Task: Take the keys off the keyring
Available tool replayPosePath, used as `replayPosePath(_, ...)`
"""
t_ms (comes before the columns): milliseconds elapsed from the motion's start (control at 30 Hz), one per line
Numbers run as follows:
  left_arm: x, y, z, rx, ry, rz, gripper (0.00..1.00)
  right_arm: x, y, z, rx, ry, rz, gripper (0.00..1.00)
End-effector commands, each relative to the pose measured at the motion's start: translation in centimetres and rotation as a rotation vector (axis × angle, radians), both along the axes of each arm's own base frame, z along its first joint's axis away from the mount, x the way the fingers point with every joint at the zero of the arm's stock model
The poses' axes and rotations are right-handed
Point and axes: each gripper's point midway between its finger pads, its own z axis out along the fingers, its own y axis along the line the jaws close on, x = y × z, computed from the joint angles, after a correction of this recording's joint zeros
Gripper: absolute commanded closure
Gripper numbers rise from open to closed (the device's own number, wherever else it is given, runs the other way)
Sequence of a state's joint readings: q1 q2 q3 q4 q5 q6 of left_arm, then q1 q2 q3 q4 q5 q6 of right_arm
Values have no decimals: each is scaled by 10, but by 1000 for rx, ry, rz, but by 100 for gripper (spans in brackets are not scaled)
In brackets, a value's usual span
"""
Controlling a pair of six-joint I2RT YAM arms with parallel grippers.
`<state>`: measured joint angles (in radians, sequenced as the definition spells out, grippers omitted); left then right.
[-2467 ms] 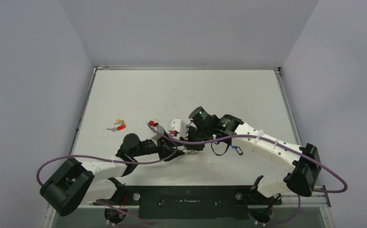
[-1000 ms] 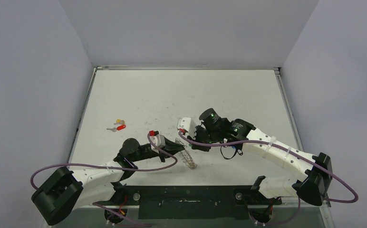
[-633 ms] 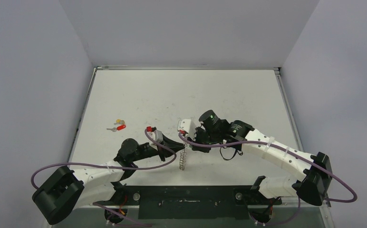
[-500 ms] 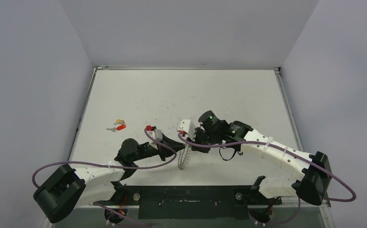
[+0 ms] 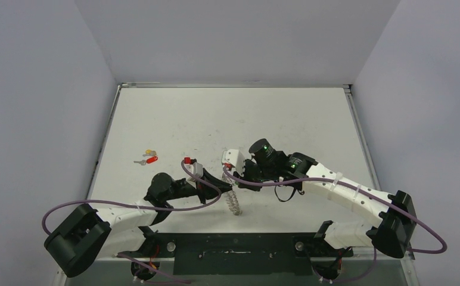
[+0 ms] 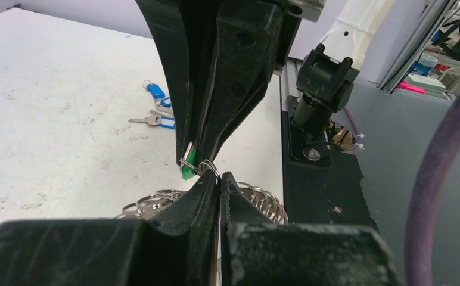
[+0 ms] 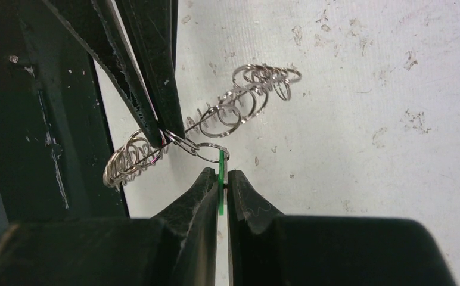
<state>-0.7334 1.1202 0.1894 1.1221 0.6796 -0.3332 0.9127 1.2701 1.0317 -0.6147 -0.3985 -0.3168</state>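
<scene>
The wire loop is pinched against the keyring's rim by my left gripper, so next I open it, let the keyring hang from the green tag, and then take hold again of the keyring's rim (image 7: 196,122).
The keyring (image 5: 234,202) hangs edge-on below both grippers, just above the table. Its fringe of silver wire loops shows in the right wrist view (image 7: 215,119) and in the left wrist view (image 6: 263,199); its flat grey body is mostly hidden. My left gripper (image 5: 220,186) is shut on the keyring's rim, where a wire loop sits (image 6: 220,177). My right gripper (image 5: 237,179) faces it, shut on the key's green tag (image 7: 221,179). The tag also shows in the left wrist view (image 6: 186,170). A small split ring (image 7: 211,149) links the tag to the loop chain.
Red- and yellow-tagged keys (image 5: 149,158) lie on the white table to the left. Blue-tagged keys (image 6: 163,122) lie beyond the right gripper. The black mounting rail (image 5: 233,244) runs along the near edge. Purple cables loop over both arms.
The grippers have drawn apart, the right one shifting right. The keyring, hidden under them before, now hangs in view between them and has swung slightly. Both grips hold.
</scene>
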Motion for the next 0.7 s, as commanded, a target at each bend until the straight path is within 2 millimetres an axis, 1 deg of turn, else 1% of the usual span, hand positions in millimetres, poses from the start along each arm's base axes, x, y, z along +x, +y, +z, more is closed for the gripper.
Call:
replayPosePath(0, -22, -4, 29, -59, -109, -146, 100, 20, -9, 19, 26, -94, -71, 100)
replayPosePath(200, -31, -6, 23, -22, -108, -219, 100, 22, -11, 32, 34, -122, -68, 100)
replayPosePath(333, -32, -8, 18, 4, -93, -240, 100, 20, -8, 42, 52, -125, -48, 100)
replayPosePath(433, -27, -10, 8, 52, -84, -230, 100, 15, -7, 51, 64, -128, -27, 100)
replayPosePath(567, -14, -12, -6, 132, -65, -176, 100, 9, -7, 68, 93, -143, -4, 100)
replayPosePath(667, -6, -13, -12, 175, -55, -142, 100, 0, -4, 72, 95, -125, 28, 100)
